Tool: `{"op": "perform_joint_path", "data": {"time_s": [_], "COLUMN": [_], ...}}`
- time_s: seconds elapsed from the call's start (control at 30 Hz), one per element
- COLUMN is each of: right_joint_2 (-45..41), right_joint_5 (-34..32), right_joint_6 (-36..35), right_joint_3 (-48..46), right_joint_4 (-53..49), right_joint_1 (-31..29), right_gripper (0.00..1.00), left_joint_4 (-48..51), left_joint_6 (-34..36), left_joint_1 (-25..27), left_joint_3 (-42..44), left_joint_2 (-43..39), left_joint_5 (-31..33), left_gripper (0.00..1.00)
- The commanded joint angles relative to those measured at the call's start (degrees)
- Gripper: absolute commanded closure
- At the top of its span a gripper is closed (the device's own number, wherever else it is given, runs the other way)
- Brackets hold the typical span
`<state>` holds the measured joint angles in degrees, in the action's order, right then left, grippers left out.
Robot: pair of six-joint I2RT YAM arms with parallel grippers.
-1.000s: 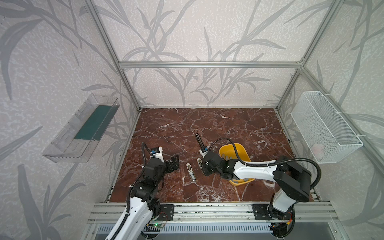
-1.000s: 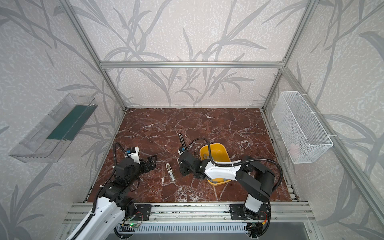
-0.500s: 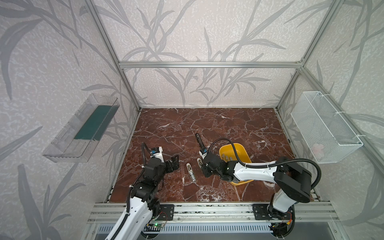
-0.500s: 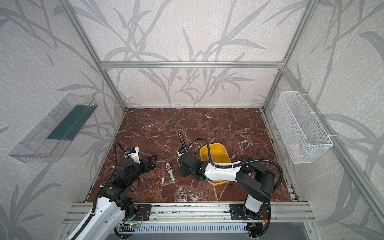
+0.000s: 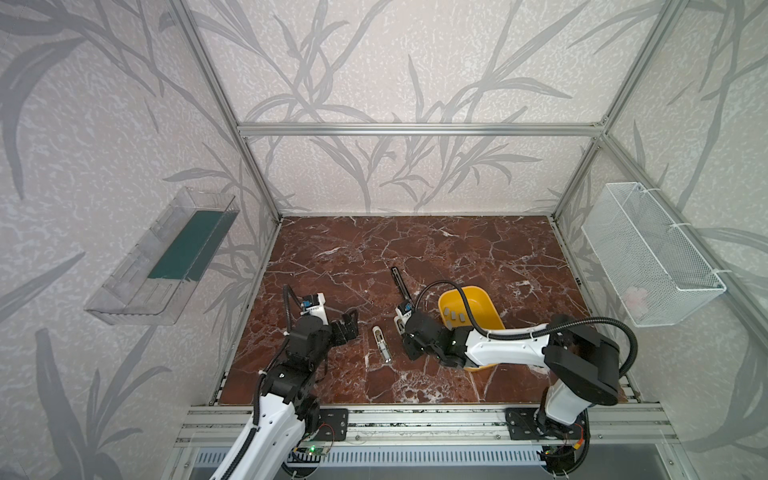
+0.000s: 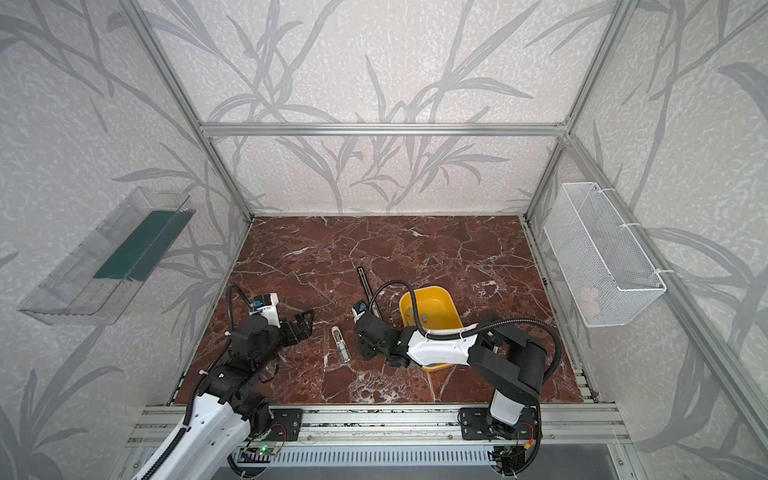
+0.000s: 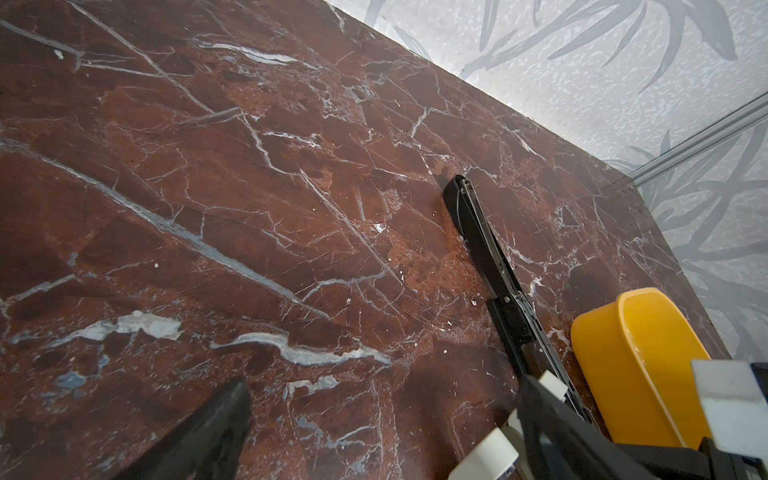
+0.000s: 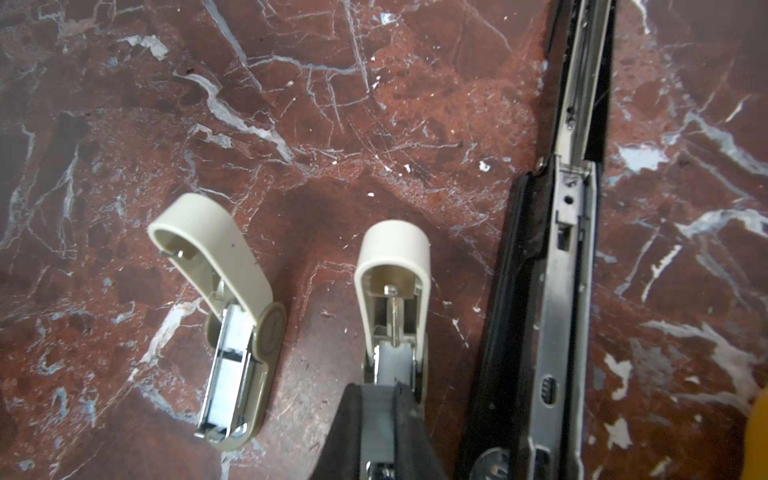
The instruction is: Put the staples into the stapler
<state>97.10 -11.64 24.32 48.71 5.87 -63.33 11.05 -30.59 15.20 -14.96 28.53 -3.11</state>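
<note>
My right gripper will release the grey staples in the metal channel of the cream stapler [image 5: 409,345] [image 8: 389,423] nearest the black stapler.
My right gripper [image 8: 380,388] is shut on a flat grey strip of staples [image 8: 379,415]. It hangs right over the metal channel of an opened cream stapler [image 8: 392,266], whose lid is flipped back. A second opened cream stapler [image 8: 232,328] lies beside it, and in both top views it lies between the arms [image 5: 381,343]. Several more staples [image 5: 453,316] lie in the yellow bin [image 5: 482,297]. My left gripper [image 5: 348,328] is open and empty, raised above the floor, left of the staplers.
A long black stapler [image 5: 401,282] lies opened flat next to the right gripper, also in the right wrist view [image 8: 557,291]. A clear wall tray [image 5: 166,257] hangs on the left and a white wire basket [image 5: 648,253] on the right.
</note>
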Motion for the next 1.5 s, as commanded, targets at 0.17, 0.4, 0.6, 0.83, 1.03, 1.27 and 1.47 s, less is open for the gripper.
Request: {"op": "perform_joint_path", "data": {"time_s": [0.17,0.4,0.6,0.83,1.03,1.27,1.47], "right_joint_2": [0.4,1.9,2.1,2.2,1.8,-1.5,-1.8], "right_joint_5": [-1.7,-1.8,-1.6,-1.6,-1.7,-5.4,-5.3], "right_joint_6": [-0.8,-0.7,-0.7,-0.6,0.4,1.2,3.3], "right_joint_3": [-0.4,0.0,0.2,0.2,-0.5,-2.4,-3.2], "right_joint_4": [0.1,-0.4,-0.4,-0.6,-0.9,-3.0,-3.7], "right_joint_1": [-0.2,-0.2,-0.2,-0.2,-0.6,-3.2,-3.6], "right_gripper": [1.0,1.0,1.0,1.0,1.0,1.0,1.0], "left_joint_4": [-1.1,-1.0,-1.0,-1.0,-1.0,-1.2,-1.1], "left_joint_6": [0.4,0.4,0.4,0.4,0.4,0.4,0.4], "left_joint_1": [-0.2,-0.3,-0.3,-0.3,-0.3,-0.3,-0.3], "left_joint_3": [-0.5,-0.5,-0.4,-0.5,-0.4,-0.5,-0.4], "left_joint_2": [-0.3,-0.3,-0.3,-0.4,-0.4,-0.1,-0.1], "left_joint_5": [0.0,-0.1,-0.1,-0.1,-0.1,0.0,-0.1], "left_gripper": [0.01,0.01,0.01,0.01,0.01,0.01,0.01]}}
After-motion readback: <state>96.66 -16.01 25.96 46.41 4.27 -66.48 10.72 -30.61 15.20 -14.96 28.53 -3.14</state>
